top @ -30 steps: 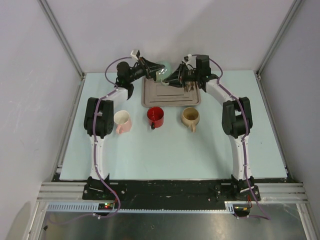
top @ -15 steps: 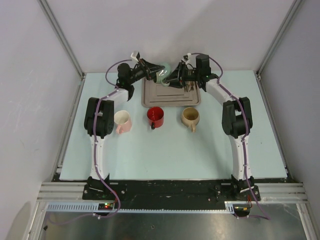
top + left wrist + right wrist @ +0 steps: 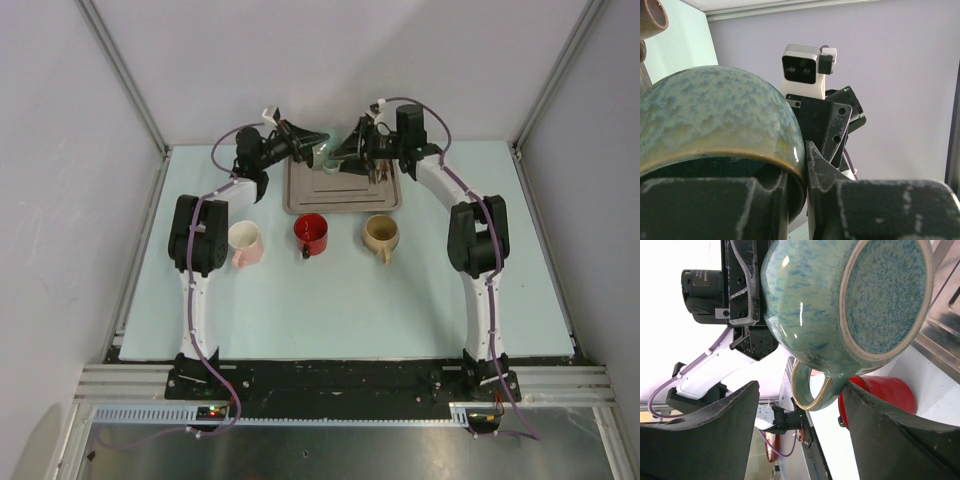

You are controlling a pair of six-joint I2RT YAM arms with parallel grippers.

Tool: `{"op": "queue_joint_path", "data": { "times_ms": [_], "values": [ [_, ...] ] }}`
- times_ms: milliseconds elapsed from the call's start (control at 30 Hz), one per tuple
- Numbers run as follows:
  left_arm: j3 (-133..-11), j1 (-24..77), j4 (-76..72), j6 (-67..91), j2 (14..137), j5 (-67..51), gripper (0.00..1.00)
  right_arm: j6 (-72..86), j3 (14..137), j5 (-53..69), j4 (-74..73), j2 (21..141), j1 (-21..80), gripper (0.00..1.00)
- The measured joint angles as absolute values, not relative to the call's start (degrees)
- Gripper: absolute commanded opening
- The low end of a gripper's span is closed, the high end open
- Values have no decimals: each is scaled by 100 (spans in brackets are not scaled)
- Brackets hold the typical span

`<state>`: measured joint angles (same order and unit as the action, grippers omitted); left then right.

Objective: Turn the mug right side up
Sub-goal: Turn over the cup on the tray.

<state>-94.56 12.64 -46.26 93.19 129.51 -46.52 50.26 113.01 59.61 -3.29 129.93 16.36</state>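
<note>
The base of the speckled green mug faces my right gripper. My right gripper needs to swing around to the front and grab the mug's handle [image 3: 827,391] from there.
A speckled green mug [image 3: 326,150] hangs in the air above the back of the tray [image 3: 340,196], lying on its side. My left gripper [image 3: 312,147] is shut on its rim: one finger inside and one outside the wall [image 3: 805,165]. The mug [image 3: 715,115] fills the lower left of the left wrist view. In the right wrist view the mug [image 3: 840,305] shows its base and its handle [image 3: 807,387] points down. My right gripper [image 3: 801,387] is open, its fingers on either side of the handle; in the top view it [image 3: 342,157] is just right of the mug.
A pink mug [image 3: 244,243], a red mug [image 3: 311,233] and a tan mug [image 3: 381,235] stand upright in a row in front of the tray. The red mug [image 3: 885,392] also shows below the held mug. The back wall is close behind both wrists.
The right wrist has risen and moved back a little, with its gripper staying at the mug. The left gripper holds the mug in nearly the same place.
</note>
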Motion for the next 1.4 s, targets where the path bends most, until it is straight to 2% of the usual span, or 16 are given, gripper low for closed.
{"op": "queue_joint_path", "data": {
  "times_ms": [300, 533, 733, 900, 1233, 1400],
  "values": [
    [-9404, 1253, -4604, 9314, 12951, -4670, 0, 3583, 11520, 5566, -1376, 12735, 1404, 76],
    [-9327, 1223, -4589, 9297, 12951, -4661, 0, 1251, 11854, 4104, -2897, 12326, 1435, 76],
    [-9233, 1214, -4523, 9240, 12951, -4600, 0, -978, 11166, 2051, -3188, 11225, 2145, 75],
    [-9164, 1214, -4416, 9131, 12951, -4539, 0, -2121, 10864, 1013, -3072, 10676, 2821, 74],
    [-9159, 1214, -4171, 8906, 12951, -4510, 0, -3913, 10390, -1212, -2910, 10696, 4027, 71],
    [-9155, 1214, -4123, 8842, 12951, -4508, 0, -4344, 10403, -1903, -2762, 10927, 4477, 68]
  ]
}}
